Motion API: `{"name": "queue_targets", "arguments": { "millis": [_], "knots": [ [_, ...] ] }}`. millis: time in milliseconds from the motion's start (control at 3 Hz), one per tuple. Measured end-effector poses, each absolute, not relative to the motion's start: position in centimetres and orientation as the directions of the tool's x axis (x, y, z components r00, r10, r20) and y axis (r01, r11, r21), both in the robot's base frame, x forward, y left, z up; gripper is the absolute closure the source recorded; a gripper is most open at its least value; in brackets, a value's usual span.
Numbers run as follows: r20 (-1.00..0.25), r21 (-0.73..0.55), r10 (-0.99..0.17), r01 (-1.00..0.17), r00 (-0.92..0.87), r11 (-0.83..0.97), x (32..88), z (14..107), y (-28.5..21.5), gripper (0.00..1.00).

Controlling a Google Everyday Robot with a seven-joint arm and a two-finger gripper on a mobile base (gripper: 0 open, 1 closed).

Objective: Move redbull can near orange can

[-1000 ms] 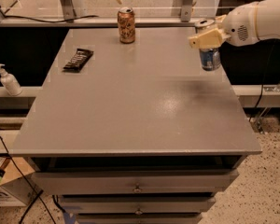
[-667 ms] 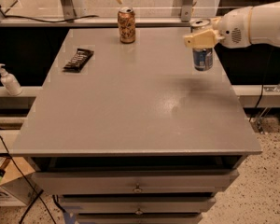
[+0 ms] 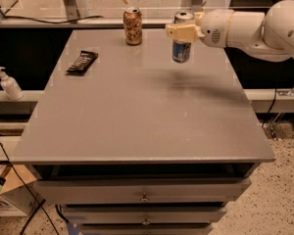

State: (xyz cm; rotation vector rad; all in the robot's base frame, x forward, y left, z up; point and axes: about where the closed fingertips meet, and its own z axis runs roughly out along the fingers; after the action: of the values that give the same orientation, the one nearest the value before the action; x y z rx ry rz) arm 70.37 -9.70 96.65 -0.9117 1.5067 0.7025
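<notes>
My gripper will release the redbull can on the grey table [image 3: 151,52] beside the orange can, toward my white arm.
The orange can [image 3: 133,26], short with a mottled orange-brown body and silver top, stands upright near the table's far edge, left of centre. The redbull can [image 3: 181,38], slim with a silver top and blue lower part, hangs in the air above the far part of the table, to the right of the orange can and apart from it. My gripper [image 3: 182,32] reaches in from the right on a white arm and is shut on the redbull can around its upper body.
A dark snack bar [image 3: 82,62] lies on the grey table [image 3: 137,116] at the left. A white pump bottle [image 3: 10,83] stands on a ledge left of the table. Drawers sit under the table's front edge. A rail runs behind the table.
My gripper has carried the redbull can leftwards from the table's right edge, closer to the orange can. The orange can and snack bar have not moved.
</notes>
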Motion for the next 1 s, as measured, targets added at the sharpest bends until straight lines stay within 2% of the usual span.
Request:
{"name": "queue_targets", "arguments": {
  "millis": [333, 1000],
  "knots": [
    [-0.991, -0.103, -0.127, -0.854, 0.044, 0.51, 72.4, 97.4, -5.6, 1.0],
    [-0.988, -0.132, -0.139, -0.807, 0.062, 0.576, 77.0, 96.3, -0.6, 1.0]
  ]
}}
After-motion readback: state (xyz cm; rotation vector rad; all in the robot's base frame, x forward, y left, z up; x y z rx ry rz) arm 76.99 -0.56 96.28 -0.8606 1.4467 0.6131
